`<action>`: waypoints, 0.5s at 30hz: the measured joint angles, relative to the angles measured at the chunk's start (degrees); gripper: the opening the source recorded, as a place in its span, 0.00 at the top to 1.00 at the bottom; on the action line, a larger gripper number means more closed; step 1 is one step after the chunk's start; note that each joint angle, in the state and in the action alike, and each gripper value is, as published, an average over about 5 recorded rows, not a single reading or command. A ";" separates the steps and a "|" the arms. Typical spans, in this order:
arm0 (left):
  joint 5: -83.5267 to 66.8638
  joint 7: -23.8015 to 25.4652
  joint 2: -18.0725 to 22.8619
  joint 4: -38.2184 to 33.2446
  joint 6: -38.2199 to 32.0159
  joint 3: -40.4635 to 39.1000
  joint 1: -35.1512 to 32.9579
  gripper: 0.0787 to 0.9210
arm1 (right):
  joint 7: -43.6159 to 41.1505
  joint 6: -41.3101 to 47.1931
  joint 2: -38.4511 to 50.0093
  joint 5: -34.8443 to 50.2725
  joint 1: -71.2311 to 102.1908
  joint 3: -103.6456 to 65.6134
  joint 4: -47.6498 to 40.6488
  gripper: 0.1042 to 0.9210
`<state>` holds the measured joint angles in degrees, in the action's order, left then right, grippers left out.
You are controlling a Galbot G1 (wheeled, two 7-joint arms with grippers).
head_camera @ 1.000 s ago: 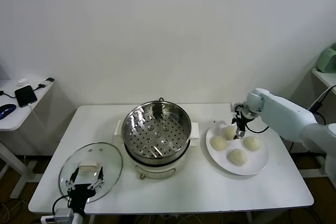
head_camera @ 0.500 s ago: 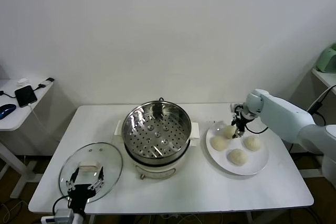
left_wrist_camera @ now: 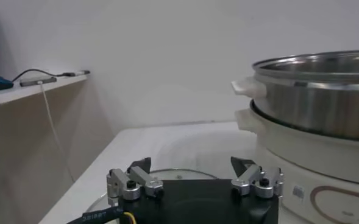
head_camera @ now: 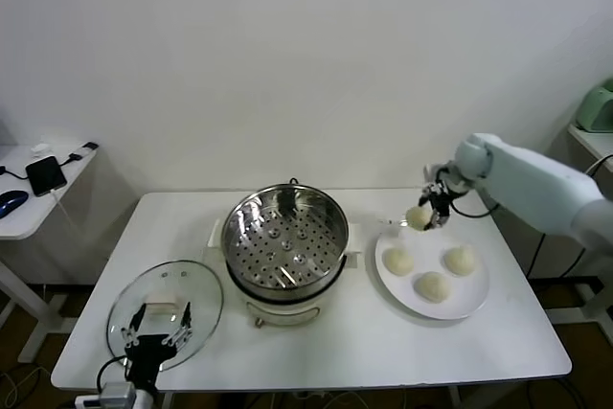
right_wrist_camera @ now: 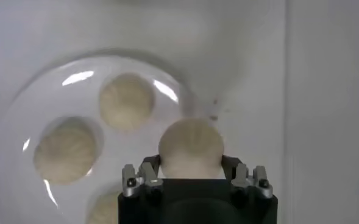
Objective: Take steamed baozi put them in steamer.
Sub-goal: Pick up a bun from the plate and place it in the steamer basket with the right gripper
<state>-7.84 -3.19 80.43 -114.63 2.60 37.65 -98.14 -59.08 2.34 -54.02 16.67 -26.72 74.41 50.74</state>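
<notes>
Next, I let go of the baozi with my right gripper on the far part of the steel steamer's perforated tray [head_camera: 290, 218].
My right gripper [head_camera: 424, 216] is shut on one cream-white baozi [head_camera: 418, 216] and holds it in the air above the far left rim of the white plate [head_camera: 469, 294]. In the right wrist view the held baozi [right_wrist_camera: 191, 148] sits between the jaws, above the plate [right_wrist_camera: 21, 128]. Three more baozi lie on the plate: one at the left [head_camera: 397, 261], one at the right [head_camera: 459, 260], one at the front [head_camera: 432, 285]. The steel steamer [head_camera: 285, 239] with its perforated tray stands mid-table, empty. My left gripper [head_camera: 153, 328] is open, parked over the glass lid [head_camera: 165, 308].
The steamer's white base and side handles show close in the left wrist view [left_wrist_camera: 313, 152]. A side table [head_camera: 34, 189] at the far left holds a phone and cables. A green object [head_camera: 599, 107] stands on a shelf at the far right.
My right gripper has closed on the far-left baozi and lifted it off the plate, moving up and slightly toward the steamer. The left arm has not moved.
</notes>
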 measured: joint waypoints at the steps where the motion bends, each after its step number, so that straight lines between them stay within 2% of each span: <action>1: 0.01 0.01 0.04 -0.17 0.01 -0.01 -0.07 0.12 | -0.11 -0.69 -0.15 1.12 -2.24 1.25 1.49 0.31; 9: -0.01 0.01 0.11 -0.94 -0.01 -0.11 -0.44 0.12 | -0.77 -7.81 -4.37 8.47 -18.58 9.37 13.93 0.31; 15: -0.22 -0.01 0.14 -1.34 -0.11 -0.01 -0.42 0.12 | -0.47 -16.88 -10.47 6.90 -23.36 11.64 18.73 0.31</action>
<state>-8.06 -3.20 80.57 -115.98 2.49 37.64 -98.56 -59.55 -14.54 -64.49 23.57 -50.08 86.05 69.47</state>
